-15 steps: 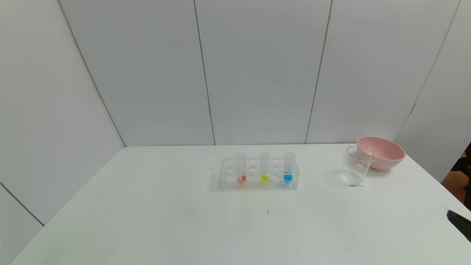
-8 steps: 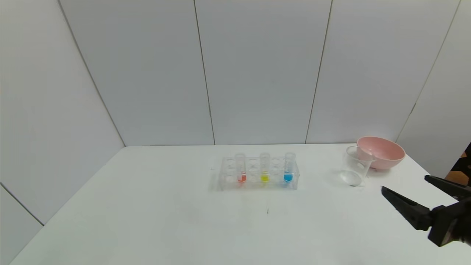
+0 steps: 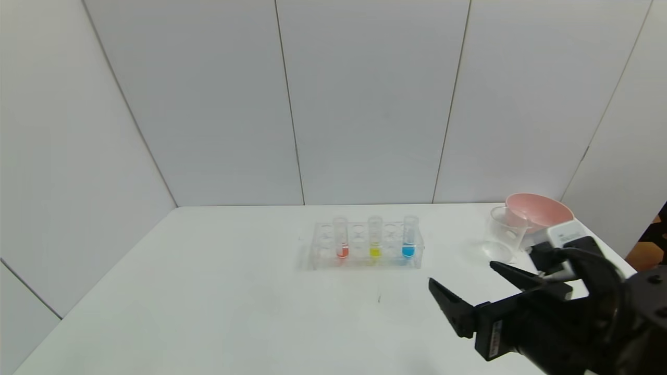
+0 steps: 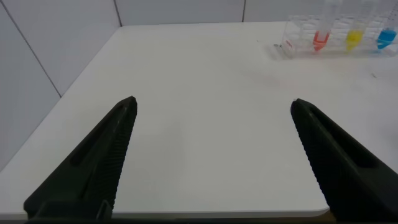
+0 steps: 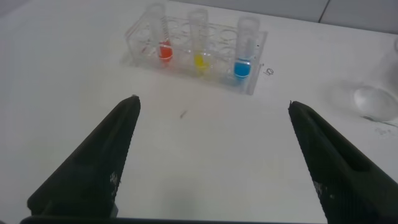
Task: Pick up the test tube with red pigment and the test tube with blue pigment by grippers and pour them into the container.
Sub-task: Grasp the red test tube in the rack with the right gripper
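Observation:
I need to next close my right gripper on the upper part (image 3: 341, 228) (image 5: 158, 21) of the test tube with red pigment, just below the rim of that tube.
The test tube with red pigment (image 3: 342, 244) (image 5: 164, 47) and the test tube with blue pigment (image 3: 409, 241) (image 5: 242, 62) stand upright in a clear rack (image 3: 359, 261), at its left and right ends. The container (image 3: 501, 240) (image 5: 374, 99), a clear beaker, stands to the rack's right. My right gripper (image 3: 462, 273) (image 5: 212, 102) hovers open and empty over the table, in front of and to the right of the rack. My left gripper (image 4: 214, 102) is open and empty at the table's near left edge, with the red tube (image 4: 321, 37) and the blue tube (image 4: 386, 36) far off.
A tube with yellow liquid (image 3: 374, 244) stands between the two task tubes. A pink bowl (image 3: 536, 207) sits just behind the beaker, near the table's right edge. The white table (image 3: 208, 291) is walled at the back and left.
My right arm has swung in from the table's right edge toward the left and forward, jaws held open. Tubes, rack and beaker have not moved.

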`<state>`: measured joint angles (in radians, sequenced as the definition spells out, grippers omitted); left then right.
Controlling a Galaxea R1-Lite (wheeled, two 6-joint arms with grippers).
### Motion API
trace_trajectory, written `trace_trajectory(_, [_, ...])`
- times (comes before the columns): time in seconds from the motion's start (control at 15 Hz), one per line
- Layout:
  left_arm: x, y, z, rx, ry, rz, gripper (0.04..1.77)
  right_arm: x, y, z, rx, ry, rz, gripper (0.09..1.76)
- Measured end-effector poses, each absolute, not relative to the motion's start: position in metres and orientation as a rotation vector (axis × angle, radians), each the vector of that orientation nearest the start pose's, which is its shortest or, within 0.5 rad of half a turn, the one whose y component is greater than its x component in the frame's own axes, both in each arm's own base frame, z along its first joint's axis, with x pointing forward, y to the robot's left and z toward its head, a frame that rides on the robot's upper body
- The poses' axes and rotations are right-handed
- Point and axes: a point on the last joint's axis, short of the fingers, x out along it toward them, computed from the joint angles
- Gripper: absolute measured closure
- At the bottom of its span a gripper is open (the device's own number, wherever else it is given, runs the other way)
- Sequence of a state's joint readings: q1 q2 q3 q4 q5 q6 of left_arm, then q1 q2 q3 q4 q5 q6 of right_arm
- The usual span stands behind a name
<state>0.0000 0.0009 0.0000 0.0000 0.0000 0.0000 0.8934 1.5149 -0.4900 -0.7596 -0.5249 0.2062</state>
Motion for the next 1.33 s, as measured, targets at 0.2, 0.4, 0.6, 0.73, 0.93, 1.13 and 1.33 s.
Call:
trace_trajectory(0.2, [-0.023,0.000,0.075,0.000,0.001,0.000,0.05,0.161,0.215,0.149,0.017,0.234,0.376,0.14])
trace_trajectory(0.4, [-0.023,0.000,0.075,0.000,0.001,0.000,0.05,0.166,0.255,0.136,-0.009,0.241,0.391,0.14])
trace_trajectory(0.6, [-0.023,0.000,0.075,0.000,0.001,0.000,0.05,0.179,0.288,0.124,-0.024,0.246,0.390,0.14])
trace_trajectory(0.73, [-0.023,0.000,0.075,0.000,0.001,0.000,0.05,0.191,0.306,0.118,-0.025,0.247,0.385,0.14])
trace_trajectory(0.93, [-0.023,0.000,0.075,0.000,0.001,0.000,0.05,0.220,0.326,0.111,-0.023,0.248,0.347,0.14])
trace_trajectory(1.13, [-0.023,0.000,0.075,0.000,0.001,0.000,0.05,0.248,0.335,0.103,-0.034,0.264,0.298,0.14])
trace_trajectory(1.33, [-0.023,0.000,0.075,0.000,0.001,0.000,0.05,0.266,0.345,0.099,-0.012,0.247,0.282,0.14])
